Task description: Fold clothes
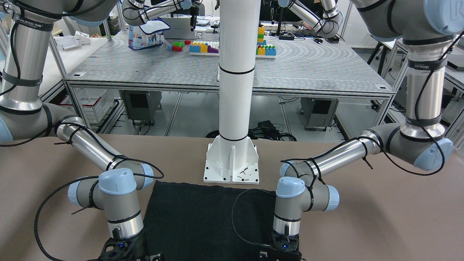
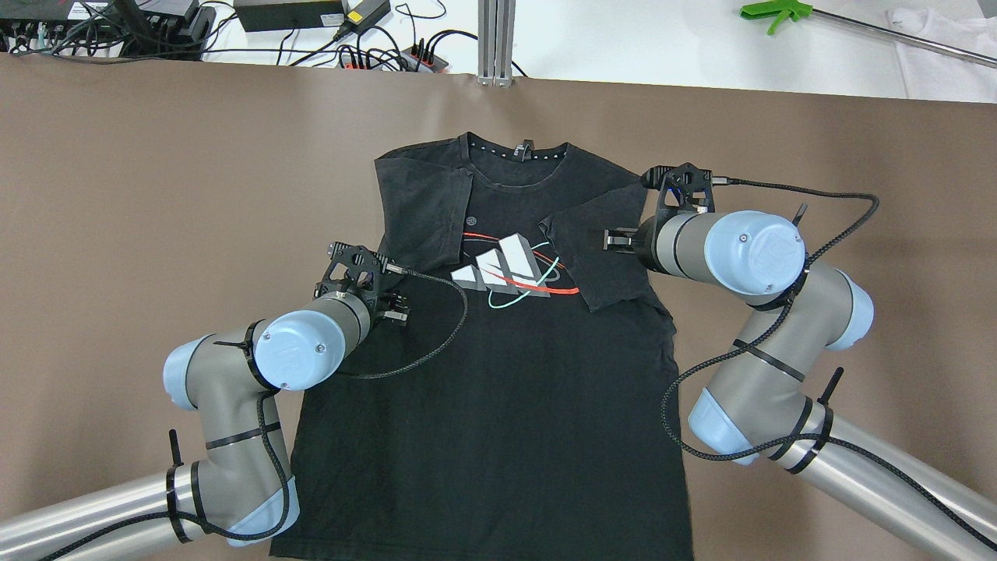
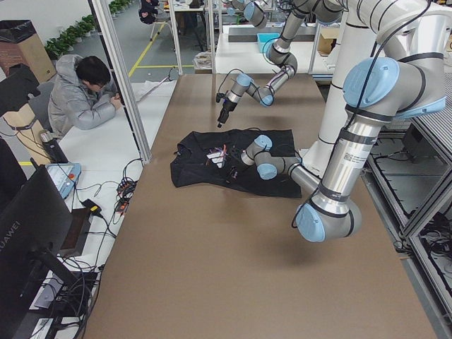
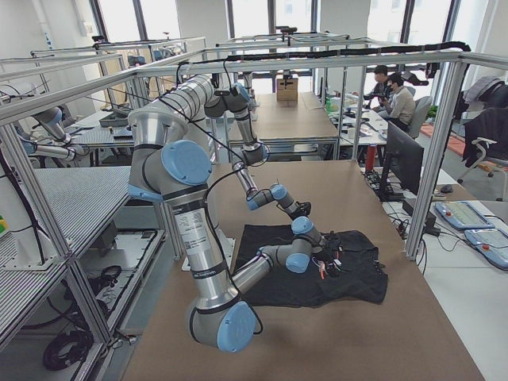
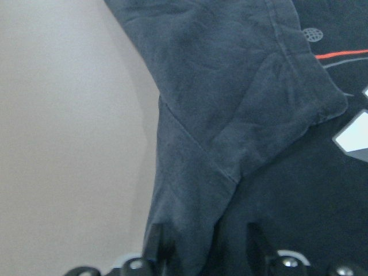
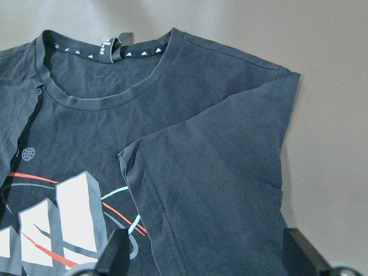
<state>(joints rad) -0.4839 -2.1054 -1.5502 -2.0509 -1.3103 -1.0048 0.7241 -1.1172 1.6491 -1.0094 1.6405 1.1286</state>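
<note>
Next, I open my left gripper's fingers past that side of the T-shirt and pinch the T-shirt's edge nearer the folded sleeve [image 5: 161, 172], because they straddle a fold of cloth inside the T-shirt's edge.
A black T-shirt [image 2: 498, 405] with a white, red and teal logo [image 2: 506, 269] lies flat, front up, on the brown table [image 2: 156, 195], collar [image 2: 518, 152] at the far side. Both sleeves are folded inward: the left sleeve [image 2: 424, 210] and the right sleeve [image 2: 600, 249]. My left gripper [image 2: 362, 273] hovers over the shirt's left edge just below the folded sleeve [image 5: 247, 115]; its fingers [image 5: 155, 247] stand apart, holding nothing. My right gripper [image 2: 678, 191] hovers over the right shoulder; its fingers [image 6: 302, 253] are wide apart above the folded sleeve [image 6: 213, 172].
The white robot pedestal [image 1: 233, 90] stands at the shirt's hem side. Cables and power strips [image 2: 311, 15] lie beyond the table's far edge, with a green tool [image 2: 779, 9] at the far right. A seated operator [image 3: 88, 99] is beside the table.
</note>
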